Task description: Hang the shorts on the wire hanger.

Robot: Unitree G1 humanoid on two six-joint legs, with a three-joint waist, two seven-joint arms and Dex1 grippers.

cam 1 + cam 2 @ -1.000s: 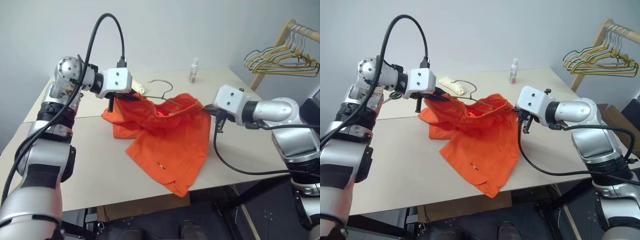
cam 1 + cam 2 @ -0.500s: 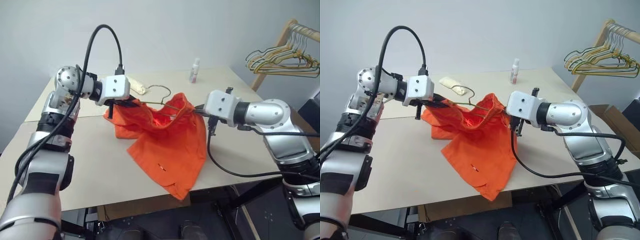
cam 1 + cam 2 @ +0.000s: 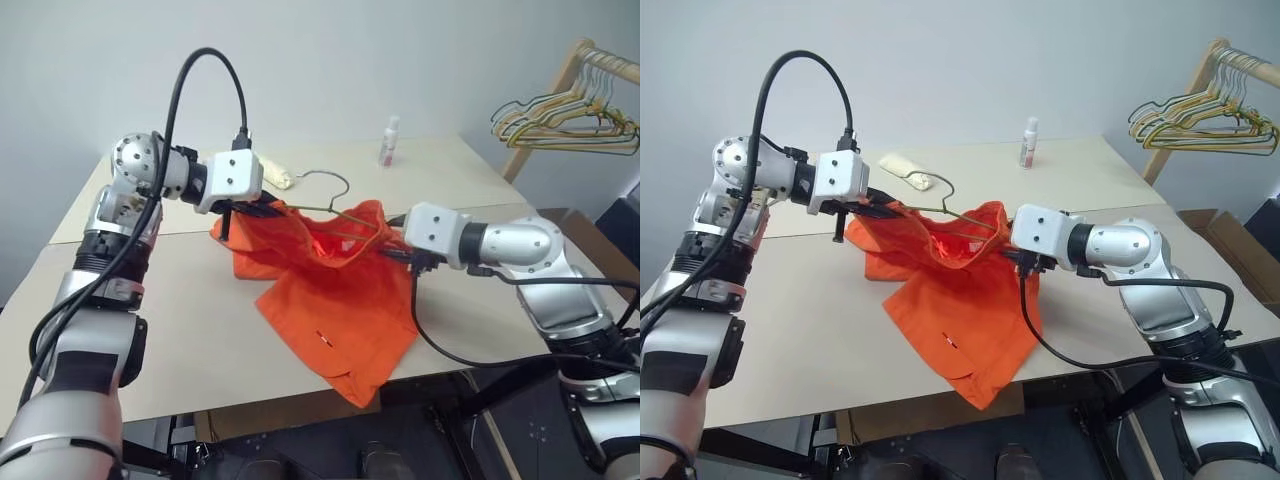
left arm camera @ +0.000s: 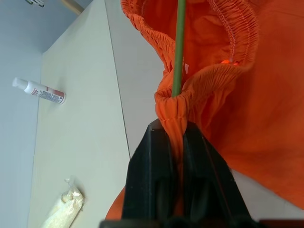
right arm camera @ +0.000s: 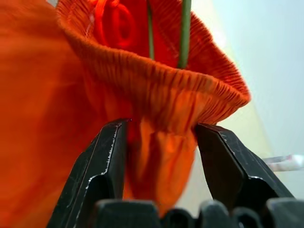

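Note:
The end of the waistband is gaping around the hanger wire, so next my right gripper pinches the gathered fabric (image 5: pixel 159 147) and wire together before my left gripper opens.
The bright orange shorts (image 3: pixel 340 300) lie across the table's middle, their waistband lifted and one leg hanging over the front edge. The thin olive wire hanger (image 3: pixel 326 178) runs through the waistband opening, its hook rising behind. My left gripper (image 4: pixel 172 128) is shut on a bunched end of the waistband, and the hanger wire (image 4: pixel 179 47) comes out of that bunch. At the opposite end of the waistband, my right gripper (image 5: pixel 161 126) is open, with a finger on each side of the gathered fabric and not pinching it. The hanger wire (image 5: pixel 184 28) shows inside the opening beyond it.
A small white bottle (image 3: pixel 387 141) stands at the table's back. A pale bag (image 3: pixel 276 174) lies behind my left gripper. A bunch of wire hangers (image 3: pixel 560 115) hangs on a wooden rack at the far right. The beige table (image 3: pixel 190 320) ends close in front.
My right gripper has opened and let go of the waistband, after moving left and down. The shorts' right side has sagged lower. The left gripper still holds its end.

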